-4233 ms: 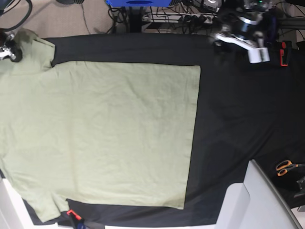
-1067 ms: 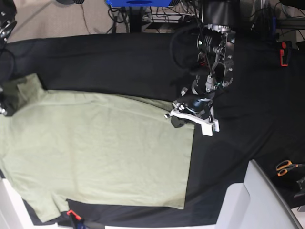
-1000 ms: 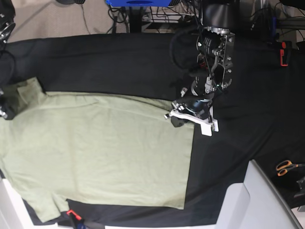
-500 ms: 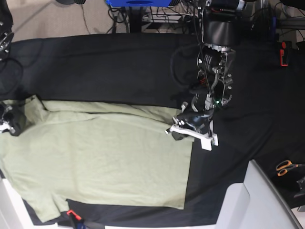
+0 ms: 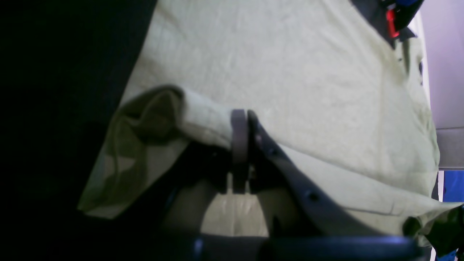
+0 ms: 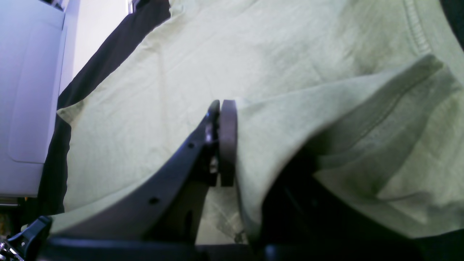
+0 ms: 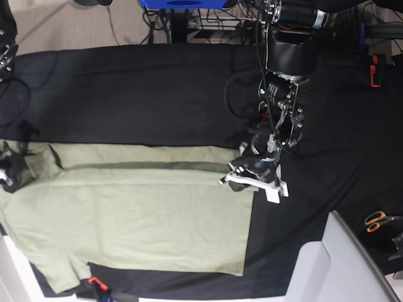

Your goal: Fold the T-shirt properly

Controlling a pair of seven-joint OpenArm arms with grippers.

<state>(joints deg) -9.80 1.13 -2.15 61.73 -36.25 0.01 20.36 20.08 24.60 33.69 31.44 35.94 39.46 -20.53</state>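
Note:
The hem corner on the T-shirt's folded-over upper layer, partway across the shirt [image 7: 250,203] [image 5: 145,63], will be let go by my left gripper.
The pale green T-shirt [image 7: 138,214] lies on the black table cloth [image 7: 145,94], its far edge doubled over toward the near side. My left gripper [image 7: 238,177] is shut on the far hem corner; in the left wrist view its jaws [image 5: 241,125] pinch a raised fold of the T-shirt [image 5: 290,72]. At the left border of the base view my right gripper [image 7: 11,171] is shut on the shoulder end. In the right wrist view its jaws [image 6: 220,108] clamp lifted cloth of the T-shirt [image 6: 253,47], with the ribbed collar to the right.
Orange-handled scissors [image 7: 378,220] lie at the right edge. A white-grey casing [image 7: 337,264] fills the near right corner. A red clamp [image 7: 374,69] sits at the far right, another clamp [image 7: 96,284] at the near edge. Cables and a blue box [image 7: 182,3] lie beyond the table.
Both grippers have moved toward the near edge, carrying the shirt's far edge with them. The folded-over strip has widened and more black cloth shows behind it.

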